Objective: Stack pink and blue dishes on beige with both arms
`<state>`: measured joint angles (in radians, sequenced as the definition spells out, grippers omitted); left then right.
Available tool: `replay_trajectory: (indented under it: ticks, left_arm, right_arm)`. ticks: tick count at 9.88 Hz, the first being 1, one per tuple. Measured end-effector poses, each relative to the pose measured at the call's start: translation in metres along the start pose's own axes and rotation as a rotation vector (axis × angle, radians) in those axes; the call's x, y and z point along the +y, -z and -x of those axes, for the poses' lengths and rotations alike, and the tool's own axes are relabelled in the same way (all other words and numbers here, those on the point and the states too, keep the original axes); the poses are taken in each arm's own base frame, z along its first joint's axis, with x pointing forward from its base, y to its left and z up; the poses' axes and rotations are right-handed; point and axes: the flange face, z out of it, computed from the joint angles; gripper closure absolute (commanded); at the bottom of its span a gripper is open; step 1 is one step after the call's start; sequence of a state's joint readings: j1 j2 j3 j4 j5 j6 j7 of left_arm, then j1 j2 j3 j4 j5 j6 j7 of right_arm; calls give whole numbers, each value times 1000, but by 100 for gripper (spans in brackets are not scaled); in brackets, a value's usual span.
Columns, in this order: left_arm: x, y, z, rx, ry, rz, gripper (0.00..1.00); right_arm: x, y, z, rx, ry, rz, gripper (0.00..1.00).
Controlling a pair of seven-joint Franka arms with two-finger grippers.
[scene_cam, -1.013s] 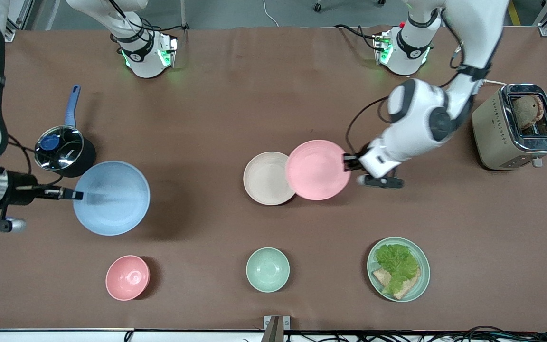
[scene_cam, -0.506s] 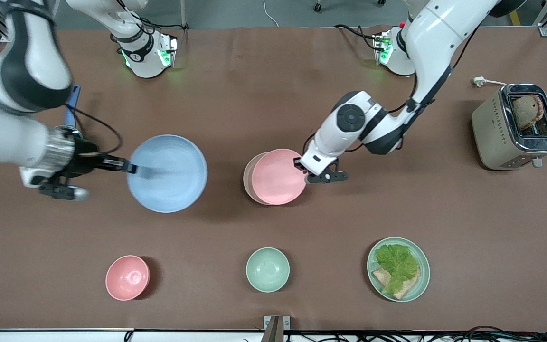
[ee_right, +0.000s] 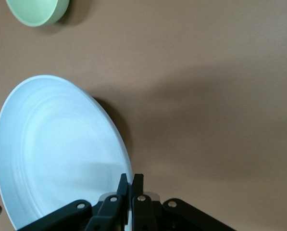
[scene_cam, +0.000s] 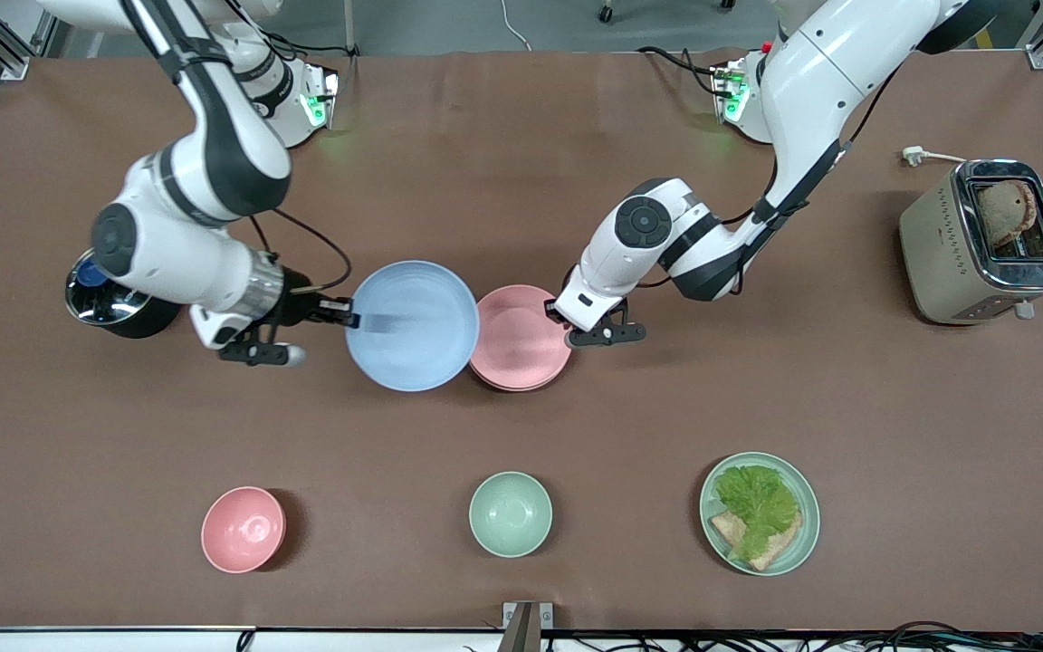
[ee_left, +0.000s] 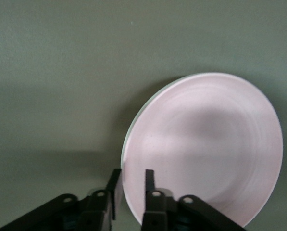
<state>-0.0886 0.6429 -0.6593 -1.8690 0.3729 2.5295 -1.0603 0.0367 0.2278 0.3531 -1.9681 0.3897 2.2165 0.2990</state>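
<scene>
Next, I set the blue plate down flat on the middle of the pink plate (scene_cam: 517, 332) using my right gripper.
The pink plate (scene_cam: 521, 337) lies flat at the table's middle, and the beige plate is covered by it. My left gripper (scene_cam: 557, 313) is at its rim on the side toward the left arm's end. It is open, with fingers (ee_left: 149, 182) astride the pink plate's (ee_left: 205, 144) edge and a gap showing. The blue plate (scene_cam: 413, 324) hangs level in the air beside the pink one, and its edge overlaps the pink rim. My right gripper (scene_cam: 351, 319) is shut on its rim; the right wrist view shows the gripper (ee_right: 131, 185) pinching the blue plate (ee_right: 56, 154).
A black pot (scene_cam: 114, 303) sits under the right arm's wrist. Near the front camera stand a small pink bowl (scene_cam: 244, 530), a pale green bowl (scene_cam: 511, 513) and a green plate with lettuce and bread (scene_cam: 760, 513). A toaster (scene_cam: 983, 240) stands at the left arm's end.
The left arm brought the pink plate fully over the beige one and its fingers parted. The right arm carried the blue plate toward the middle, up to the pink plate.
</scene>
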Motion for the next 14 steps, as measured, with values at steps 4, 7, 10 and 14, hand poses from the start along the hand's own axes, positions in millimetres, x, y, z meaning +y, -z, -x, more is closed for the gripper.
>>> replay_trajectory:
  ticks: [4,7,10,14]
  left_arm:
    - [-48,75,-56,121,-94,-157,0]
    - [-131,165,-117,216,-160,-267,0]
    - [-197,255,-140,192,-150,-237,0]
    - [-280,416,-132,110,-251,-214,0]
  right_arm:
    - [-53,-90,38,74,-34,-59,99]
    - [-63,-165,58,65,-30,-71,98]
    - [-65,-200,68,79,-25,-83,98]
    - [-52,-201,60,86,-37,-72,98]
